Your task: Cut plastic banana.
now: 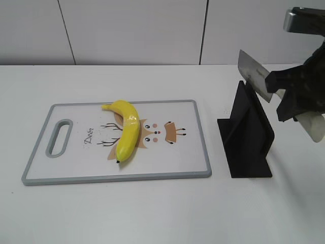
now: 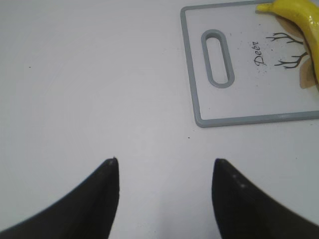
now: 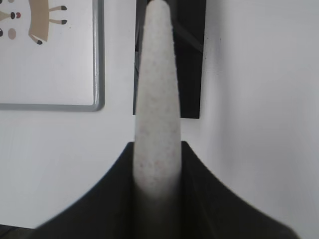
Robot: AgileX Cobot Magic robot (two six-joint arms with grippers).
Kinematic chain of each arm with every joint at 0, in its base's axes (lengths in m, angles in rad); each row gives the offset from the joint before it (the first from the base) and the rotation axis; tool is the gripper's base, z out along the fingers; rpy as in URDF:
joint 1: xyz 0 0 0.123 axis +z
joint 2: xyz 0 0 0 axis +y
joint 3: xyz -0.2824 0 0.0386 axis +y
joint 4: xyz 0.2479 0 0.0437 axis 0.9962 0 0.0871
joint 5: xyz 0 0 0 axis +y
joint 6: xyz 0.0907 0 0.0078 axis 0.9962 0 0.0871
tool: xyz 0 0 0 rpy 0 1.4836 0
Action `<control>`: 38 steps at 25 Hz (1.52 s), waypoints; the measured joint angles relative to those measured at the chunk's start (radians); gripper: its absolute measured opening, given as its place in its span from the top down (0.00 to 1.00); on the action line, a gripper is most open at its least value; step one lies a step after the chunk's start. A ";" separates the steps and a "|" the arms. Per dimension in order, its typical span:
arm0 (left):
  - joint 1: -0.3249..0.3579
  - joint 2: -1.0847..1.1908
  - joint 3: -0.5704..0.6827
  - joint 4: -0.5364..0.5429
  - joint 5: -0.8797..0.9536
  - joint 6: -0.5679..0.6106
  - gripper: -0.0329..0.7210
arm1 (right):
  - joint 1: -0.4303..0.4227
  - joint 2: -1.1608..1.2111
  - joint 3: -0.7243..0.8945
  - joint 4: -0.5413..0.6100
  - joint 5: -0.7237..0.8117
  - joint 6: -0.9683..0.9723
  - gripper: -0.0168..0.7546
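Note:
The robot's right gripper should release the knife, held in the air above the stand, in the slanted top of the black knife stand (image 1: 260, 111) next to the cutting board.
The yellow plastic banana (image 1: 127, 131) lies whole on the white, grey-rimmed cutting board (image 1: 193, 152), near its middle; part of it shows at the top right of the left wrist view (image 2: 304, 20). My right gripper (image 1: 284, 99) is shut on a knife (image 1: 255, 75) by its speckled white handle (image 3: 157, 99), held in the air above the black knife stand (image 1: 246, 134), blade pointing up and left. My left gripper (image 2: 164, 169) is open and empty over bare table, left of the board; it is out of the exterior view.
The board (image 2: 199, 99) has a slot handle (image 2: 218, 58) at its left end and a cartoon deer print. The black stand (image 3: 192, 59) sits right of the board, close to its edge (image 3: 99, 59). A white wall rises behind the table.

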 joint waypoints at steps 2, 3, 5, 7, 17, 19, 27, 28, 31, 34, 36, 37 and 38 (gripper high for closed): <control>0.000 -0.072 0.035 0.000 -0.001 0.000 0.22 | 0.000 0.018 0.000 0.001 -0.001 0.001 0.76; 0.000 -0.110 0.040 0.000 -0.002 0.000 0.22 | 0.000 0.031 0.000 0.002 -0.001 0.001 0.76; 0.000 -0.181 0.040 0.000 -0.007 0.000 0.22 | 0.000 0.053 0.000 0.004 -0.002 0.001 0.76; 0.000 -0.240 0.040 -0.001 -0.008 0.000 0.22 | 0.000 0.067 0.000 0.007 -0.002 0.001 0.76; 0.000 -0.364 0.037 0.000 0.093 0.000 0.22 | 0.000 0.111 0.023 0.024 -0.017 0.002 0.76; 0.000 -0.364 0.044 0.009 0.139 0.000 0.22 | 0.000 0.126 0.026 0.025 -0.026 0.001 0.76; 0.000 -0.364 0.057 0.016 0.139 -0.008 0.22 | 0.000 0.137 0.028 0.025 -0.030 0.000 0.73; 0.000 -0.364 0.057 0.016 0.139 -0.008 0.22 | 0.000 0.137 0.028 0.025 -0.029 -0.003 0.69; 0.000 -0.364 0.057 0.017 0.139 -0.008 0.22 | 0.000 0.137 0.029 0.025 -0.027 -0.026 0.46; 0.000 -0.364 0.057 0.017 0.139 -0.010 0.22 | 0.000 0.136 0.029 0.038 -0.018 -0.079 0.23; 0.000 -0.364 0.057 0.017 0.139 -0.010 0.22 | 0.000 0.122 0.029 0.071 -0.001 -0.116 0.16; 0.000 -0.364 0.057 0.017 0.139 -0.010 0.22 | 0.000 0.106 0.029 0.085 0.008 -0.135 0.15; 0.000 -0.364 0.057 0.017 0.139 -0.010 0.22 | 0.000 0.085 0.029 0.097 0.020 -0.152 0.14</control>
